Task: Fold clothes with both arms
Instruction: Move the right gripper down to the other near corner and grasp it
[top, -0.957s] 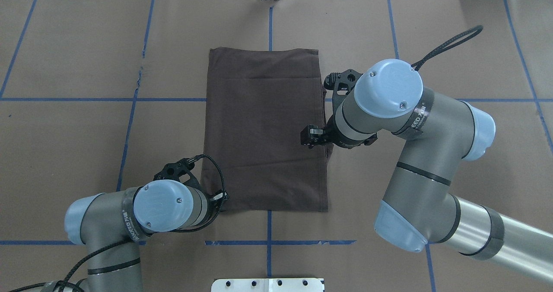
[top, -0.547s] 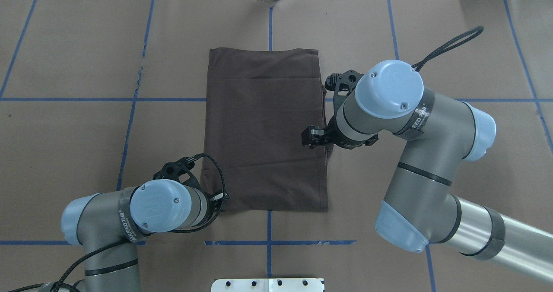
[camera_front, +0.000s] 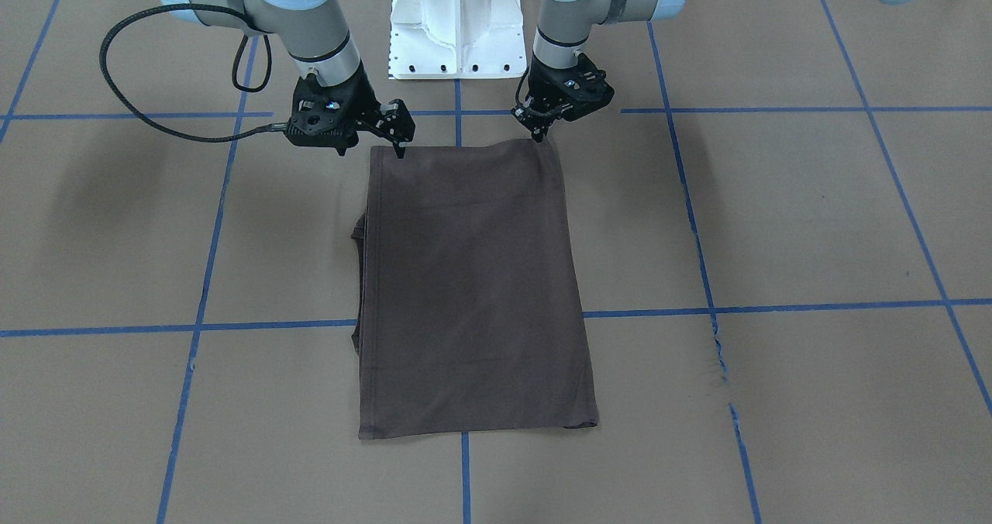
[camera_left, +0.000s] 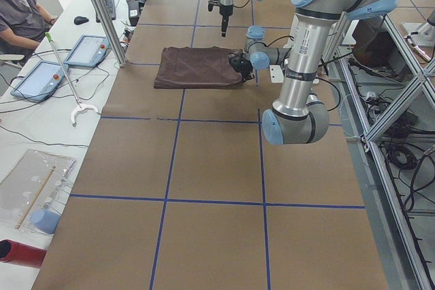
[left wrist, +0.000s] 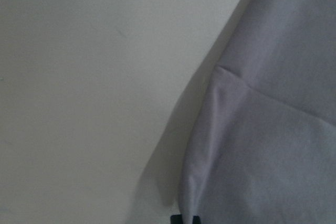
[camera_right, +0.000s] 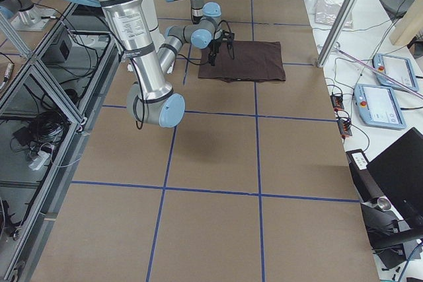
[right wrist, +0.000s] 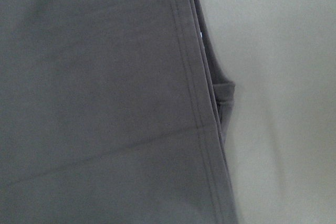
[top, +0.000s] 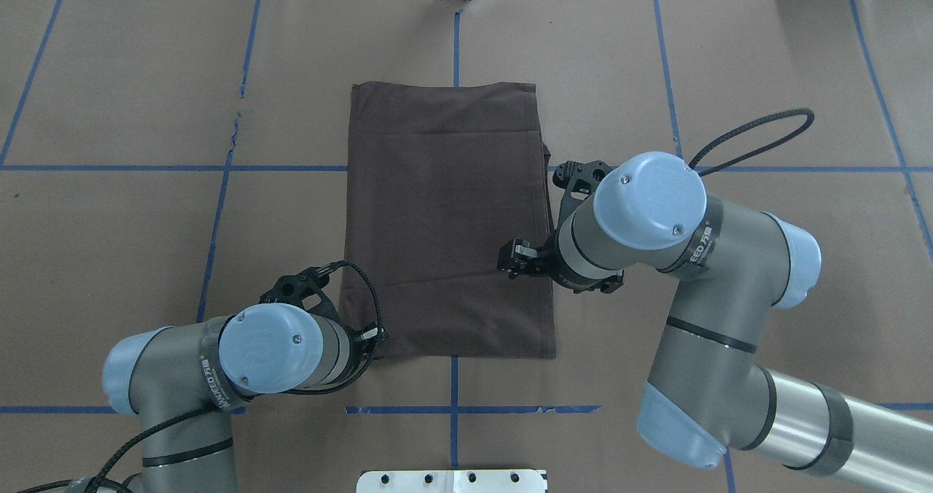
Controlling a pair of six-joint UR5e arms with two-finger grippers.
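My right gripper is going to close on the dark brown T-shirt at its near corner (camera_front: 382, 164), where the hemmed edge ends across from my left gripper.
The dark brown T-shirt (camera_front: 473, 276) lies folded into a long rectangle in the middle of the table (top: 444, 223). My left gripper (camera_front: 540, 132) is at the shirt's near left corner (top: 372, 336), shut on the fabric. The left wrist view shows the fingertips (left wrist: 184, 219) together at the slightly lifted cloth edge (left wrist: 273, 129). My right gripper (camera_front: 370, 150) hangs open over the shirt's near right edge (top: 521, 263), holding nothing. The right wrist view shows the hemmed edge (right wrist: 105, 103) with a sleeve tip peeking out.
The white robot base (camera_front: 457, 20) stands at the table's near edge. Blue tape lines cross the brown paper cover, which has a small tear (camera_front: 717, 353). A seated person (camera_left: 17, 5) and tablets (camera_left: 41, 79) are at a side bench.
My right arm has moved back toward the robot along the shirt's right edge. The left arm has stayed at the near left corner.
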